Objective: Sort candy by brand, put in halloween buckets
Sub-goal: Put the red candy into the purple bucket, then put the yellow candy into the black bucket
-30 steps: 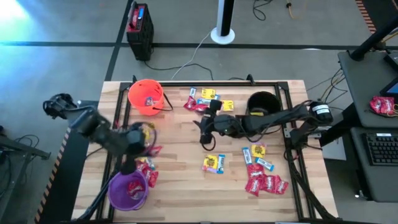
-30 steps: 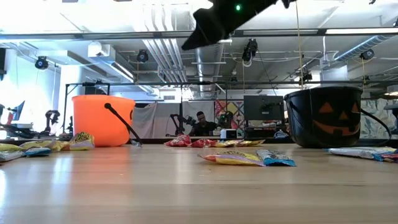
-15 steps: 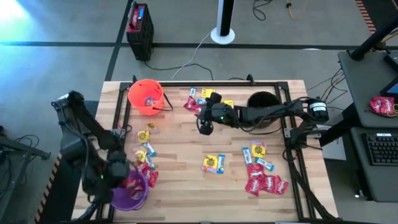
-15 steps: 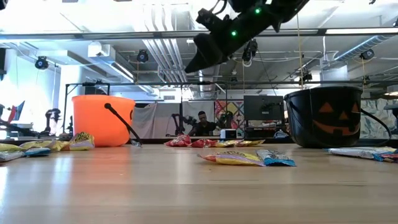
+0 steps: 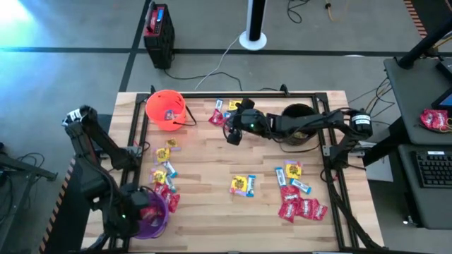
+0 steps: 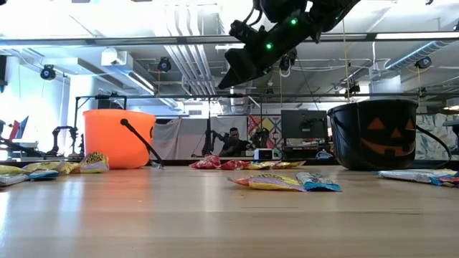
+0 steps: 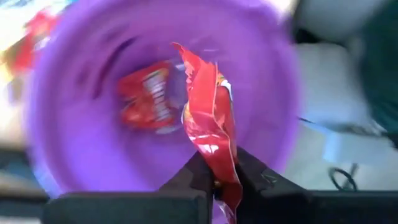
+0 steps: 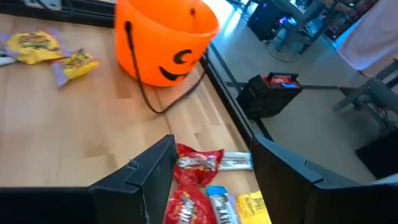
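Note:
The yellow packet lies beside the blue-and-white packet in the middle of the table. Next, I close my right gripper on the near part of the yellow packet [image 5: 241,180].
My left gripper [image 5: 132,212] hangs over the translucent purple bucket [image 5: 157,224] at the table's near left corner, shut on a red candy packet [image 7: 208,118]. Another red packet [image 7: 146,102] lies on that bucket's floor. My right gripper [image 5: 232,135] is open in the air [image 6: 226,79] above the far-edge candy cluster [image 5: 226,113]; red, blue-and-white and yellow packets [image 8: 199,163] show between its fingers. The orange bucket [image 5: 166,109] and the black bucket [image 5: 296,116] stand on the far side. More candy lies left [image 5: 164,168], middle [image 5: 242,185] and right [image 5: 296,199]. My left gripper pinches the red packet between its two fingers at the packet's lower end [image 7: 219,177]. The rest of the crumpled packet sticks out past the fingers into the purple bucket's mouth, lifted clear of the bucket's floor.
A dark frame rail [image 5: 328,152] runs along the table's sides and far edge. The orange bucket's thin handle [image 8: 146,93] lies on the wood. A larger red bag [image 5: 434,118] sits on a side desk at right. A person [image 6: 231,141] sits in the room behind.
My left arm has swung from the left candy cluster toward the near edge, carrying the red packet over the purple bucket. My right gripper has moved toward the far edge, from mid-table to above the far candy cluster, staying open.

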